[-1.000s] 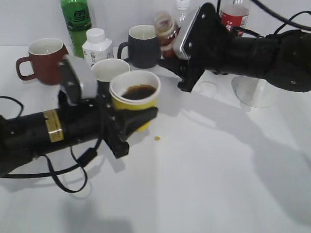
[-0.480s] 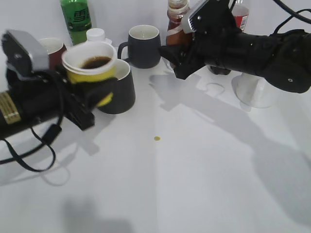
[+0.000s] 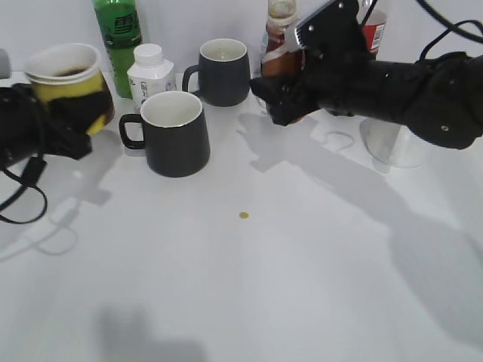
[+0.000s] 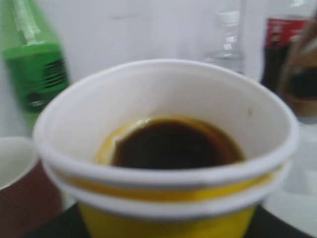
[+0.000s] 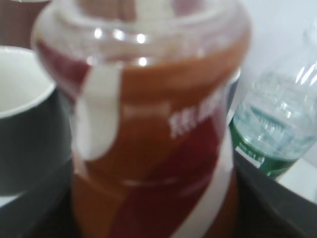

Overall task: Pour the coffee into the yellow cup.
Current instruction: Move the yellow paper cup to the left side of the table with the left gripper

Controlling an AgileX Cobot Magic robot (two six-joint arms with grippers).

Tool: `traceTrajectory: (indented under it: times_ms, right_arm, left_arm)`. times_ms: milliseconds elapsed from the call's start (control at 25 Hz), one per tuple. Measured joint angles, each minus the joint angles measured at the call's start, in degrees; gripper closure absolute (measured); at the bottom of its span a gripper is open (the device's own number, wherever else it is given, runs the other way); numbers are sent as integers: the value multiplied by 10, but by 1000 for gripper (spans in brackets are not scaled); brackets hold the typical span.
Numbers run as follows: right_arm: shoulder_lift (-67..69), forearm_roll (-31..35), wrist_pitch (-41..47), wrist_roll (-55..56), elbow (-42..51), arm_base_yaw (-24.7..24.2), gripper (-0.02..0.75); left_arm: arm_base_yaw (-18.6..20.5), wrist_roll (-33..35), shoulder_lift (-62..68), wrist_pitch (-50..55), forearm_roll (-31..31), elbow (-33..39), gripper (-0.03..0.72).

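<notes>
Next, my left gripper releases the yellow cup, which is now held upright, on the table (image 3: pixel 84 157) in front of the dark red mug.
The yellow cup (image 3: pixel 66 79) with dark coffee in it is held upright in my left gripper (image 3: pixel 72 121) at the far left, in front of the dark red mug. It fills the left wrist view (image 4: pixel 168 163), where the liquid shows low inside. My right gripper (image 3: pixel 283 98) is shut on the brown-and-red coffee bottle (image 3: pixel 281 45), upright at the back centre beside the dark grey mug. The bottle fills the right wrist view (image 5: pixel 148 129).
A dark mug (image 3: pixel 175 134) stands left of centre, another dark grey mug (image 3: pixel 223 72) behind it. A green bottle (image 3: pixel 119 38), a small white bottle (image 3: pixel 149 72), a red-labelled cola bottle (image 3: pixel 373 26), a clear cup (image 3: pixel 396 143) and a small yellow speck (image 3: pixel 243 216) are also on the table.
My left gripper has carried the yellow cup from the middle to the far left. My right gripper has turned the coffee bottle upright and drawn it back slightly.
</notes>
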Motion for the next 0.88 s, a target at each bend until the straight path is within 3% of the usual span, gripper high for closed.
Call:
traceTrajectory:
  times_ms: [360, 720, 880]
  right_arm:
    - [20, 9, 7, 1, 0, 0, 238]
    - [20, 9, 7, 0, 0, 0, 238]
    - [20, 9, 7, -1, 0, 0, 238]
  left_arm:
    - [70, 18, 40, 1, -19, 0, 370]
    - [73, 53, 162, -129, -51, 0, 370]
    - [73, 70, 209, -139, -62, -5, 370]
